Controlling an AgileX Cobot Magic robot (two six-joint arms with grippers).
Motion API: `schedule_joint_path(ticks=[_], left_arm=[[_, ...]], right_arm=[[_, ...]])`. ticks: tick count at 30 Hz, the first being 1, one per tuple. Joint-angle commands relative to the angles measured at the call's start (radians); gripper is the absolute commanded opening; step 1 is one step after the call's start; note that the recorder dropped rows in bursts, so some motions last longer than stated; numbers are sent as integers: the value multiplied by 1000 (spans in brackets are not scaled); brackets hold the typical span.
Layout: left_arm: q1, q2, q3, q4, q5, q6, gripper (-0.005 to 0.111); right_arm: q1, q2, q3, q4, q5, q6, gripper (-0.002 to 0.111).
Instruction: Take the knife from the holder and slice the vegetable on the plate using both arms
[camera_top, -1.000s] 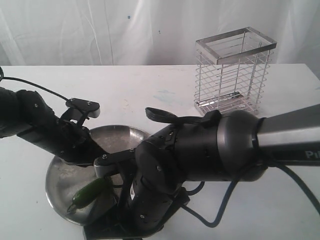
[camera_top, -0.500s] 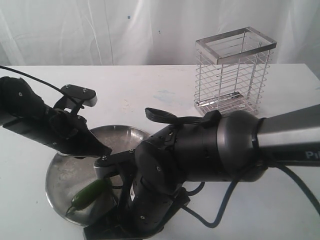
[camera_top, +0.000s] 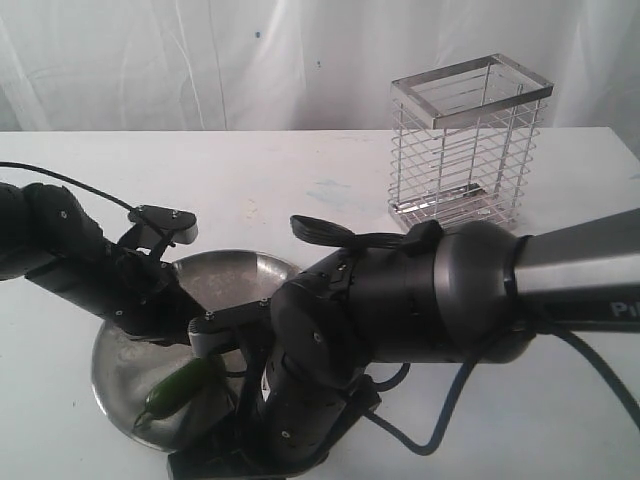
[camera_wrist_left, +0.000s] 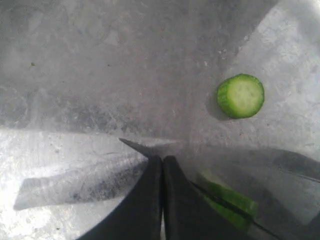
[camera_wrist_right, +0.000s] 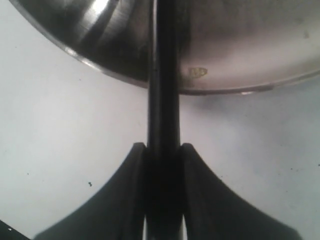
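The knife's edge lies across the unheld vegetable's end, so my shut left gripper should open and take the vegetable's long body (camera_top: 178, 388) to steady it before slicing.
The steel plate (camera_top: 120, 385) lies at the near left, and the green vegetable (camera_top: 180, 388) rests on its near side. My left gripper (camera_wrist_left: 162, 161) is shut and empty, low over the plate (camera_wrist_left: 100, 75). Beside it lies the vegetable (camera_wrist_left: 235, 200), with the thin edge of the knife (camera_wrist_left: 210, 194) running across it. A cut round slice (camera_wrist_left: 240, 95) sits apart on the plate. My right gripper (camera_wrist_right: 163, 147) is shut on the black knife (camera_wrist_right: 162, 80), which reaches over the plate rim (camera_wrist_right: 240, 90). The wire holder (camera_top: 465, 140) stands empty at the back right.
The bulky right arm (camera_top: 400, 310) fills the foreground and hides the plate's right side and its own gripper. The left arm (camera_top: 90, 265) leans in from the left edge. White table (camera_top: 300, 180) lies between plate and holder; a white curtain hangs behind.
The left arm lifted off the plate half a second ago and has come back down over it. The right arm and the knife have stayed put.
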Motion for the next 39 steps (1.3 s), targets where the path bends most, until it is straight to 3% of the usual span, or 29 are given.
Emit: schedule_joint_path(ticks=[1,5,10,13,19,23,39], left_arm=[[-2,7,4,25,26,3,0],[43,-105,-35,70,102,3,0],[87,-203,-49,147,296,3,1],[85,-198,-28,138,366,3,12],[85,-178,39,-1,346,114,40],[85,-148,61,-121,342,239,40],[85,-13,61,-151,266,218,40]], right_arm=[[4,-4,1,-3,19,-13,0],[4,-4,1,-5,58,-31,0],[4,-4,1,-5,73,-31,0],[4,-4,1,-5,73,-31,0],[4,-4,1,-11,73,-31,0],[4,-4,-3,-11,69,-31,0],[4,-4,-35,-22,133,-31,0]])
